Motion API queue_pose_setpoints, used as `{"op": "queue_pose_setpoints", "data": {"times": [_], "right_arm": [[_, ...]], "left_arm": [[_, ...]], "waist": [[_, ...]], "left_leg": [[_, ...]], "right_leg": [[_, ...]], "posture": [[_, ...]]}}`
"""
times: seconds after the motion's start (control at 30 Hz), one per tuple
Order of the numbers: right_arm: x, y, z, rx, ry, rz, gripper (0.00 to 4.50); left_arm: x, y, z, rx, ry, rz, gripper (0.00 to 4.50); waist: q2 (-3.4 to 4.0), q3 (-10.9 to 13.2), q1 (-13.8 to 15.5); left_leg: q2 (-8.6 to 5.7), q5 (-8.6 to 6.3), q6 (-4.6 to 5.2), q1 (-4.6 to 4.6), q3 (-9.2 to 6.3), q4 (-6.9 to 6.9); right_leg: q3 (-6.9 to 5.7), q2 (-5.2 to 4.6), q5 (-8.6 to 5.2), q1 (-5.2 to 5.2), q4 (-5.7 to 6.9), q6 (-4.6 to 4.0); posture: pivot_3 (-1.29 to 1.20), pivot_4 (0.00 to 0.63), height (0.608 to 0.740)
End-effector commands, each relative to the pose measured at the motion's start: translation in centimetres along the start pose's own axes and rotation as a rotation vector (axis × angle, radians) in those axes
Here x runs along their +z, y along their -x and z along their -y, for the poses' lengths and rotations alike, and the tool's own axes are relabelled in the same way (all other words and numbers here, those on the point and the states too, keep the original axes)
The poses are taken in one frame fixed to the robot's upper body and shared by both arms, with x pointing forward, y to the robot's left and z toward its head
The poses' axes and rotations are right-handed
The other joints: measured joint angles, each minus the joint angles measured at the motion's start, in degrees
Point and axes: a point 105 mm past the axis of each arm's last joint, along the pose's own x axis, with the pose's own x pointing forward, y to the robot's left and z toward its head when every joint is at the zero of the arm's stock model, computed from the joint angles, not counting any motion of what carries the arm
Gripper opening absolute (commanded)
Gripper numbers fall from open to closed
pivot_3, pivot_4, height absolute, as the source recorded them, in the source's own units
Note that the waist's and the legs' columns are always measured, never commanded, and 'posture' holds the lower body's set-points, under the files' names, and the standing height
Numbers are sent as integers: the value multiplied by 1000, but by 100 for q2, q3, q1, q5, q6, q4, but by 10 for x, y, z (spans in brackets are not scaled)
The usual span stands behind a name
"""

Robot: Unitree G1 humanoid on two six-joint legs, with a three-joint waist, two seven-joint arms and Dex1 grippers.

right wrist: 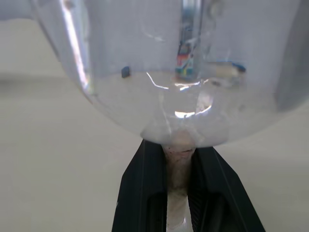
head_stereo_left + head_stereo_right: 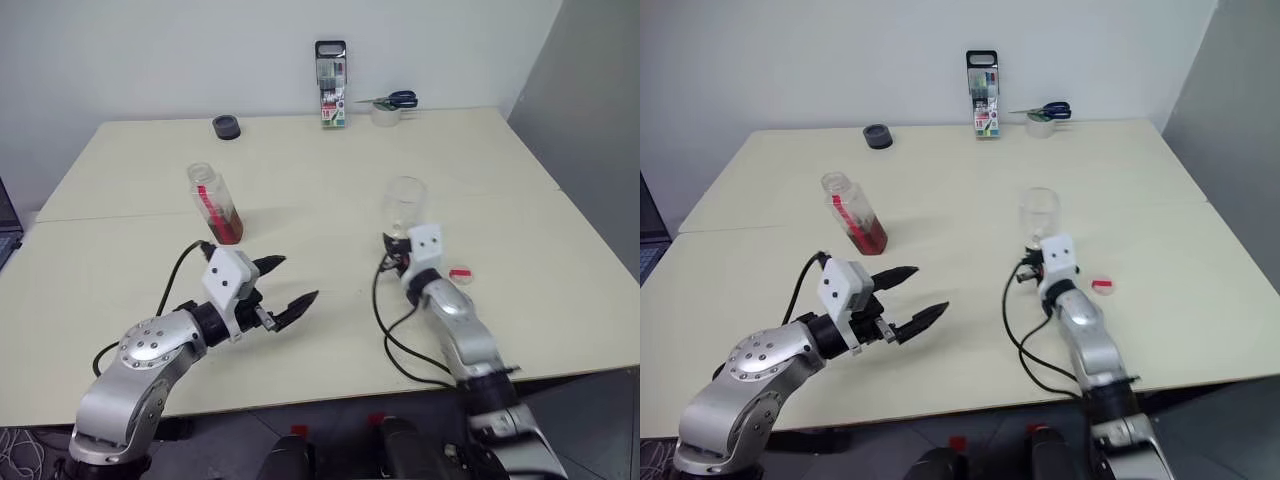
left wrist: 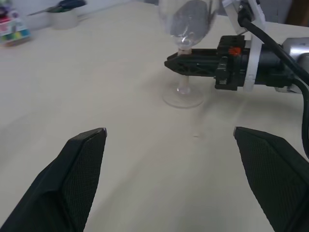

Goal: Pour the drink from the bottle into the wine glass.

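Note:
Next, I let go of the wine glass with my right gripper on the bare table a short gap (image 2: 312, 248) beside the bottle, toward the cap.
The bottle (image 2: 215, 203) stands uncapped on the left half of the table, with the reddish drink (image 2: 226, 226) in its lower part. Its pink-red cap (image 2: 460, 273) lies on the table right of the wine glass. The clear wine glass (image 2: 405, 205) is being carried in my right gripper near the middle right, its bowl looking empty. My right gripper (image 1: 179, 159) is shut on the stem just under the bowl. My left gripper (image 2: 296, 279) hovers open in front of the bottle, with nothing between its fingers (image 3: 87, 154).
A tall marker pack (image 2: 331, 84), a tape roll with blue-handled scissors (image 2: 388, 104) and a small dark round object (image 2: 227, 127) sit along the far edge. A black cable (image 2: 385, 330) loops over the table beside my right arm.

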Motion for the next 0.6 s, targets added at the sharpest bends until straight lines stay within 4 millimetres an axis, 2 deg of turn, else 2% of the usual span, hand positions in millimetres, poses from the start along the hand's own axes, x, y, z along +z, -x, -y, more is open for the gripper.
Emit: {"op": "queue_pose_setpoints", "data": {"times": [0.03, 0.17, 0.27, 0.43, 0.6], "right_arm": [[26, -25, -16, 69, 22, 111, 251], [34, -49, -44, 175, 27, 123, 251], [36, -56, -59, 234, 35, 125, 251], [34, -61, -83, 308, 21, 106, 251], [19, -58, -90, 332, 37, 56, 251]], "left_arm": [[10, 16, -6, 182, -19, 40, 4500], [4, 36, -9, 359, 19, 32, 4500], [6, 44, -6, 404, 25, 35, 4500], [10, 58, -4, 462, 26, 42, 4500], [9, 63, -3, 473, 47, 39, 4500]], "waist": [[1, 1, 17], [1, 0, 70], [0, 0, 99], [2, 1, 110], [3, 2, 96]], "left_leg": [[2, 1, -1, -1, 1, -11], [7, 1, -2, -7, -6, -33], [4, 1, -2, -10, -5, -35], [1, 0, -2, -10, -9, -35], [3, 1, -2, -8, -6, -36]], "right_leg": [[0, 0, 0, -3, -5, -1], [-2, -2, -1, -7, -27, -5], [-3, -6, -1, -6, -36, -5], [-7, -7, -1, -4, -36, -6], [-10, -3, -2, -4, -33, -7]], "posture": [[0, 150, 740], [0, 150, 740], [0, 150, 740], [0, 150, 740], [0, 150, 740]]}}
